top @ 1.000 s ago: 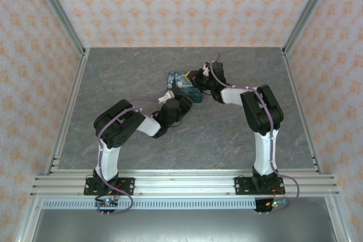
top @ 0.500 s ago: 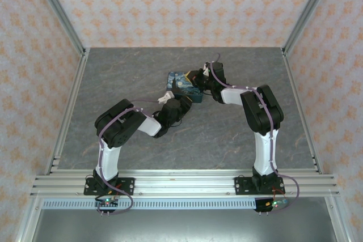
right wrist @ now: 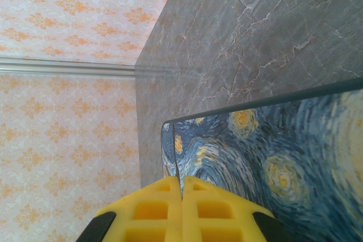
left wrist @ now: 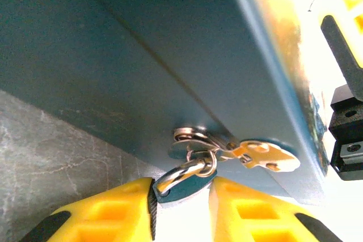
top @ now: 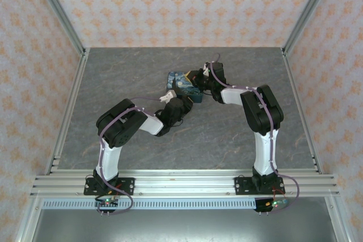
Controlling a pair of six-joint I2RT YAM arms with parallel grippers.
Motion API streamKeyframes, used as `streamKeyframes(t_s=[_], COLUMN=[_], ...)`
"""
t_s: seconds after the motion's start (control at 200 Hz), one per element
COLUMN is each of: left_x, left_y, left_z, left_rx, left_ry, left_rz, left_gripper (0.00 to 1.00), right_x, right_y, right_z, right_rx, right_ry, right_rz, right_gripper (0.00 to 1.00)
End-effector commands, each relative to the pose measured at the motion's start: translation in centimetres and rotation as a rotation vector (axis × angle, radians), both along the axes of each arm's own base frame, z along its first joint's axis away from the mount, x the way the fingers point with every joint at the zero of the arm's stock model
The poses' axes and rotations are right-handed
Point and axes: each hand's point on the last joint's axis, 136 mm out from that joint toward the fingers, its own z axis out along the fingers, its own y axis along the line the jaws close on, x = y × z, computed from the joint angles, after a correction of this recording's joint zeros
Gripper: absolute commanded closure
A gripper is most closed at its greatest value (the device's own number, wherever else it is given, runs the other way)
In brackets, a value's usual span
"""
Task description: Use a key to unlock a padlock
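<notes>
The padlock's shackle lies at a slant across the left gripper's fingers, so next the left gripper opens, turns in line with it and pinches the padlock body (left wrist: 188,191) by its sides.
The padlock (left wrist: 190,192) is a tiny teal body with a silvery shackle, hanging from a hasp on the near side of the blue swirly box (left wrist: 142,55). A brassy latch plate sits just to its right. My left gripper (left wrist: 181,199) has closed its yellow fingers against both sides of the padlock body. From above, the left gripper (top: 172,101) sits at the near edge of the box (top: 181,85). My right gripper (right wrist: 181,188) is shut, its fingertips holding a key above the box lid (right wrist: 272,162).
The box lies mid-table on the grey marbled surface (top: 227,134), with both arms converging on it. Patterned walls and aluminium rails (top: 68,106) bound the table. The right gripper's black body (left wrist: 346,117) shows at the box's right edge.
The left arm has edged slightly forward toward the box, and its jaws have narrowed onto the padlock. The right arm and the box have stayed put.
</notes>
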Motion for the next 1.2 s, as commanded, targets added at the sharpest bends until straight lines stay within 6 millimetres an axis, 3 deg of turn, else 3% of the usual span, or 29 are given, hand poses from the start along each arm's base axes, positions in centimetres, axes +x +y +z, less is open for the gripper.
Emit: streamKeyframes(t_s=[0.0,0.12,0.315,0.375,0.49,0.636,0.826,0.931,1.196], left_x=[0.1,0.1,0.3,0.3,0.6,1.1,1.5,1.6,1.3], left_y=[0.6,0.6,0.7,0.6,0.5,0.5,0.3,0.2,0.5], left_z=[-1.6,-1.2,-0.5,-0.4,-0.6,-1.1,-1.7,-1.7,2.4], left_rx=[0.060,0.050,0.045,0.051,0.060,0.068,0.102,0.093,-0.029], left_ry=[0.021,0.016,0.008,0.008,0.013,0.018,0.017,0.002,-0.076], left_rz=[0.024,0.025,0.032,0.031,0.030,0.033,0.018,0.010,0.043], left_gripper=[0.75,0.84,0.87,0.83,0.66,0.57,0.53,0.56,0.57], right_x=[-1.9,-1.9,-1.9,-1.9,-1.9,-1.9,-1.9,-1.9,-1.9], right_y=[-0.7,-0.7,-0.8,-0.8,-0.7,-0.8,-0.8,-0.7,-0.7], right_z=[-6.4,-6.5,-6.7,-6.7,-6.8,-6.9,-7.0,-7.1,-7.4], right_rx=[-0.074,-0.076,-0.077,-0.076,-0.074,-0.073,-0.073,-0.073,-0.076], right_ry=[0.152,0.154,0.159,0.160,0.163,0.167,0.170,0.172,0.178], right_rz=[-0.002,-0.002,-0.005,-0.005,-0.006,-0.008,-0.010,-0.007,-0.006], right_gripper=[1.00,1.00,1.00,1.00,1.00,1.00,1.00,1.00,1.00])
